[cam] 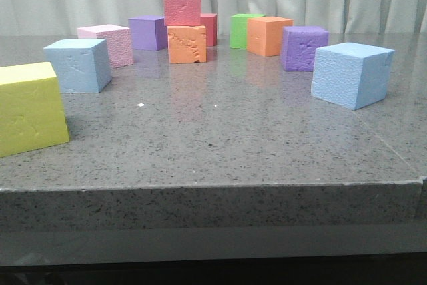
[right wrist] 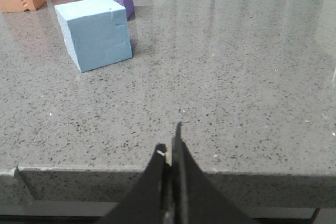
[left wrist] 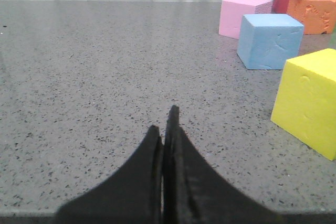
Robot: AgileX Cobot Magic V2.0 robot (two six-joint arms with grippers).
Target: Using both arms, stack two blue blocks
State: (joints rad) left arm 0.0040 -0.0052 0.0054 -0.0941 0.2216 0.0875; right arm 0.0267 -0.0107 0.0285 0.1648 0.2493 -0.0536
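The blue block on the right is near a purple block. Next, I move my right gripper to it and close on its upper front and back sides [cam: 346,59] [right wrist: 63,23].
One light blue block [cam: 79,65] sits on the left of the grey table, behind a yellow cube [cam: 30,108]; it shows in the left wrist view [left wrist: 269,40] too. The other blue block [cam: 351,75] sits on the right, also in the right wrist view [right wrist: 94,32]. No gripper shows in the front view. My left gripper [left wrist: 164,121] is shut and empty, low over bare table, well short of its block. My right gripper [right wrist: 170,142] is shut and empty at the table's front edge, well short of its block.
At the back stand a pink cube [cam: 107,45], two purple cubes [cam: 148,33] [cam: 303,48], a red cube [cam: 182,6] stacked on an orange one [cam: 187,45], another red cube [cam: 209,29], a green cube [cam: 241,30] and an orange cube [cam: 268,35]. The table's front edge [cam: 213,188] is near.
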